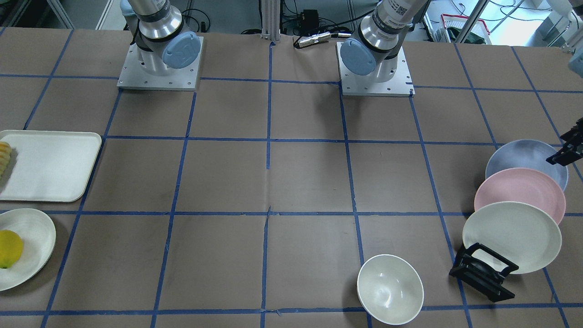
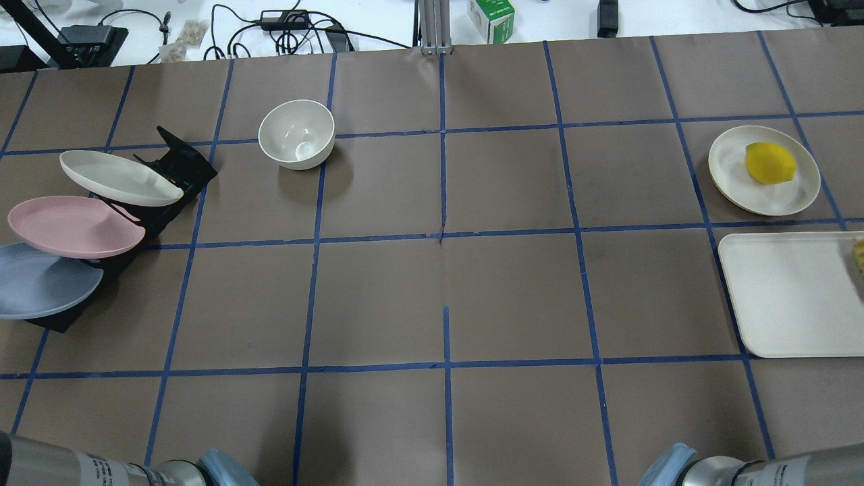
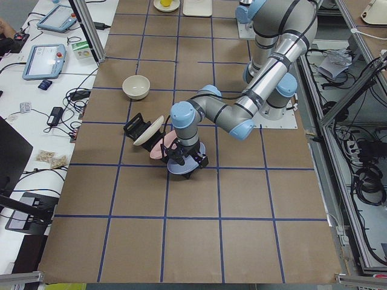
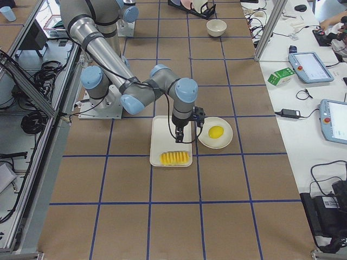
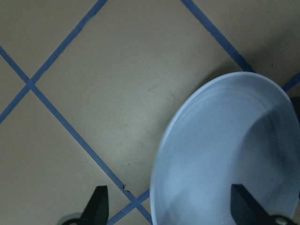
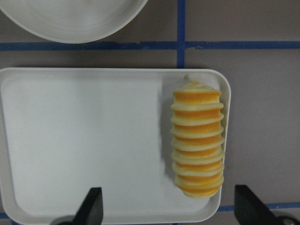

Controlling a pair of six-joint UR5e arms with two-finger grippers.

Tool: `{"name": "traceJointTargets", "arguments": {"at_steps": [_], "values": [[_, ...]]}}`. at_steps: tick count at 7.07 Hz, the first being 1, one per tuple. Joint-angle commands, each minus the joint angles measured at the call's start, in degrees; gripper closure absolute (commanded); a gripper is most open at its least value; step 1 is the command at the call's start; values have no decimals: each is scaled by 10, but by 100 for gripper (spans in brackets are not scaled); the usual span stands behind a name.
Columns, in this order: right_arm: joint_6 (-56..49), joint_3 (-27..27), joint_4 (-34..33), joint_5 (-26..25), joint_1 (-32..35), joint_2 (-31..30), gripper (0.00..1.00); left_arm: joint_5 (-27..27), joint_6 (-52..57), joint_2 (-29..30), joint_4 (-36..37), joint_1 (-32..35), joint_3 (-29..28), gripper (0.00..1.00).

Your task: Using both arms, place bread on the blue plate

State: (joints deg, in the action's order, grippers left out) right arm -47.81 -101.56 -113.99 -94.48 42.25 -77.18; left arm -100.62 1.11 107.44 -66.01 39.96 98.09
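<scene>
Next, I lower my right gripper and close it around the middle of the bread [image 1: 2, 165] [image 6: 198, 141] that is lying at the end of the white tray.
The bread [image 6: 197, 145], a ridged golden loaf, lies at one end of a white tray [image 6: 84, 140]; it also shows in the exterior right view [image 4: 174, 157]. My right gripper [image 6: 171, 206] is open and empty above the tray, with the bread between and ahead of its fingers. The blue plate [image 1: 519, 157] leans in a black rack [image 1: 483, 273] as the end plate. My left gripper [image 5: 171, 206] is open, its fingers straddling the blue plate's [image 5: 225, 150] rim without closing on it. The left gripper [image 1: 565, 152] shows at the front-facing view's right edge.
A pink plate [image 1: 519, 191] and a cream plate [image 1: 510, 234] lean in the same rack beside the blue one. A white bowl [image 1: 389, 289] stands near the rack. A yellow lemon-like fruit [image 2: 769, 163] lies on a small cream plate [image 2: 729, 175] next to the tray [image 2: 790, 297].
</scene>
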Motion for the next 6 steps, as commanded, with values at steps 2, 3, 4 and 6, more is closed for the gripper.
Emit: {"name": "traceJointTargets", "arguments": {"at_steps": [2,3,4,6], "values": [[-26,-4,-70,-1,-16,59,0,-3,10,5,-7,-6,2,100],[-29,-6,-77,-2,-16,71,0,-3,10,5,-8,-8,2,100],[-28,-8,-81,-3,-16,81,0,-2,10,6,-18,-8,2,100],[-27,-8,-103,-34,-16,112,0,-5,20,-8,-42,-9,-9,100]]}}
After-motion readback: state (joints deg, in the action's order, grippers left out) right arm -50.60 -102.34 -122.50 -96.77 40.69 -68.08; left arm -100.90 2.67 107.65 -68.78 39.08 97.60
